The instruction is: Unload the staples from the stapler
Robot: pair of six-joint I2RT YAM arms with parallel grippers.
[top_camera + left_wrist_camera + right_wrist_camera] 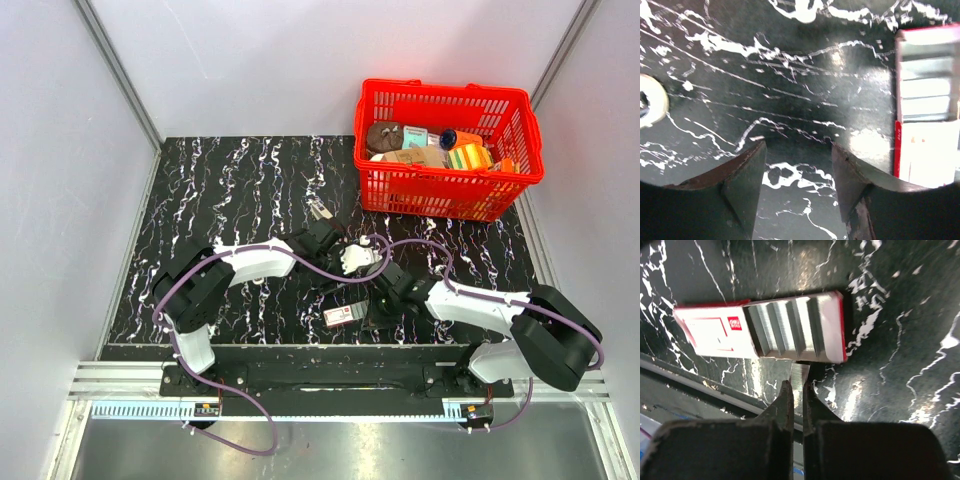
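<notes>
The short strip of staples, now held against the box's open end, will be released by my right gripper inside the open staple box [358, 312] [772, 329], next to its white cover.
My right gripper [797, 385] is shut on a thin silvery strip of staples [801, 372], held against the open end of a small red-and-white staple box [765, 330] that holds several strips. In the top view this gripper [367, 314] sits just right of the box [342, 316], near the table's front edge. My left gripper [797, 145] is open and empty, low over bare table, with the box [927, 100] to its right. In the top view the left gripper [335, 283] is just behind the box. A small slim dark-and-silvery thing [318, 209], apparently the stapler, lies farther back.
A red basket [450, 190] with several items stands at the back right. A white ring-shaped thing [650, 102] shows at the left edge of the left wrist view. The table's front rail [700, 385] runs close beside my right gripper.
</notes>
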